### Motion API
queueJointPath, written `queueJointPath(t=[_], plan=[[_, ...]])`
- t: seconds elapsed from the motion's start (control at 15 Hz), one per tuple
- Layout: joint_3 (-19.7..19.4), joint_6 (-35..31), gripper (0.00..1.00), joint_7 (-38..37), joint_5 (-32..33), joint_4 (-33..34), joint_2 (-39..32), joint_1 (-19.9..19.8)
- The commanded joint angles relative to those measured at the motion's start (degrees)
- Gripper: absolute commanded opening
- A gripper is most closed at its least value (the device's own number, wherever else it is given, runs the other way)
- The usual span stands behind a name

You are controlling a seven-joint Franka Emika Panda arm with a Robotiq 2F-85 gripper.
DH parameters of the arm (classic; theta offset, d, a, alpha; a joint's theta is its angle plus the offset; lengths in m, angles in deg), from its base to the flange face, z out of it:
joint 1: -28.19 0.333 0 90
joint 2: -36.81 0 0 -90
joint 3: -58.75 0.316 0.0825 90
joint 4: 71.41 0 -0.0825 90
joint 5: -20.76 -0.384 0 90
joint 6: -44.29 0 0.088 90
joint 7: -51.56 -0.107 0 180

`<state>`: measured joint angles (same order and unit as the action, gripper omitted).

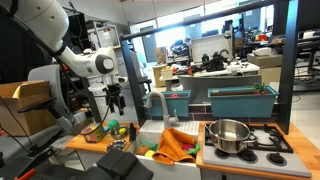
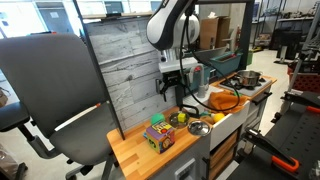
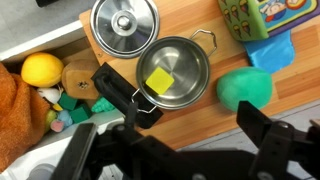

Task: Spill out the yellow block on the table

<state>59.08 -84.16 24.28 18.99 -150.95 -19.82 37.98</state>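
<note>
My gripper will go to the handle that is beside the long black object and close there, so that I can tip the small silver pot.
A small silver pot (image 3: 178, 62) stands on the orange-brown wooden table (image 3: 190, 120) with the yellow block (image 3: 160, 80) lying flat inside it. The pot also shows in an exterior view (image 2: 180, 119). My gripper (image 3: 190, 115) hangs above the table, open and empty. One black finger is beside the pot's handle and the other is past a green ball (image 3: 245, 88). The gripper shows in both exterior views (image 1: 116, 97) (image 2: 172, 88), a good way above the table (image 2: 135, 158).
A silver lid (image 3: 122, 25) lies next to the pot. A colourful toy box (image 3: 265, 15) sits at the table's corner. A lemon (image 3: 42, 68) and an orange cloth (image 1: 178, 145) lie by the sink. A large pot (image 1: 228, 135) stands on the hob.
</note>
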Motion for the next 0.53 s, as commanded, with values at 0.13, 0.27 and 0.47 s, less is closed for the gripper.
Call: queueJointPath(t=[0.13, 0.27, 0.47], plan=[[-4.6, 7.13, 1.0, -7.45, 0.15, 16.69, -11.28, 1.23], [-5.69, 7.98, 1.0, -9.66, 1.15, 19.44, -13.62, 1.71], [-6.28, 7.89, 1.0, -10.55, 2.37, 19.1, -14.3, 2.25]])
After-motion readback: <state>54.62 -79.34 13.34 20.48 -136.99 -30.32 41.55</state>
